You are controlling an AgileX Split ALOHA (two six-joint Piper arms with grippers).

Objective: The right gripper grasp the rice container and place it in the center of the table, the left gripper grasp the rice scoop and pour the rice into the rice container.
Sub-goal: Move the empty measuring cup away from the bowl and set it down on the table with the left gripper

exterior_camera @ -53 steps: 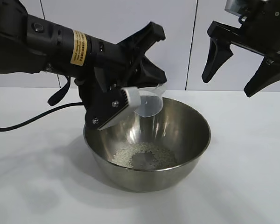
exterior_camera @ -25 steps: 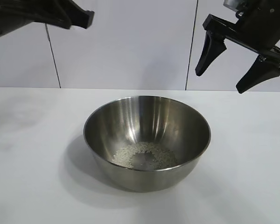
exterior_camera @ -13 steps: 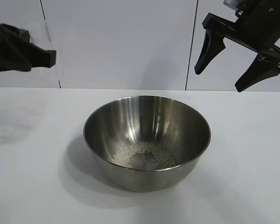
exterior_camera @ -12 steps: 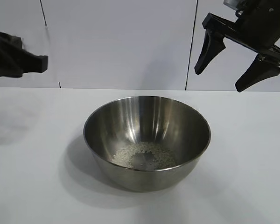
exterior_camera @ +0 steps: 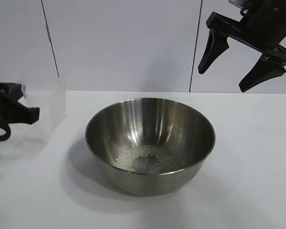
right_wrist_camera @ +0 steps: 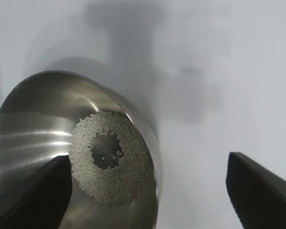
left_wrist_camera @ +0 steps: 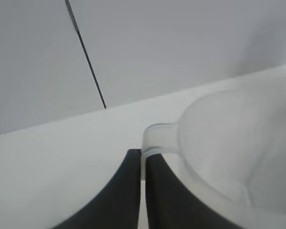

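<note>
My left gripper should set the clear rice scoop down on the white table (exterior_camera: 63,161), where I should have it close beside the rice container.
The rice container (exterior_camera: 150,125), a shiny steel bowl, stands in the middle of the white table (exterior_camera: 257,167) with a ring of rice (exterior_camera: 148,160) on its bottom. My left gripper (exterior_camera: 24,113) is low at the far left, well away from the bowl. In the left wrist view it (left_wrist_camera: 144,164) is shut on the tab handle of the clear rice scoop (left_wrist_camera: 233,143); the scoop shows only faintly in the exterior view (exterior_camera: 52,109). My right gripper (exterior_camera: 231,64) hangs open and empty, high above the bowl's right side. The right wrist view shows the bowl (right_wrist_camera: 28,124) and rice (right_wrist_camera: 109,160) below.
A white panelled wall (exterior_camera: 124,43) stands behind the table. The table's back edge runs just behind the bowl.
My left gripper has left the bowl with the scoop, swung up and away to the left, then come down low at the left edge. The right gripper has barely moved.
</note>
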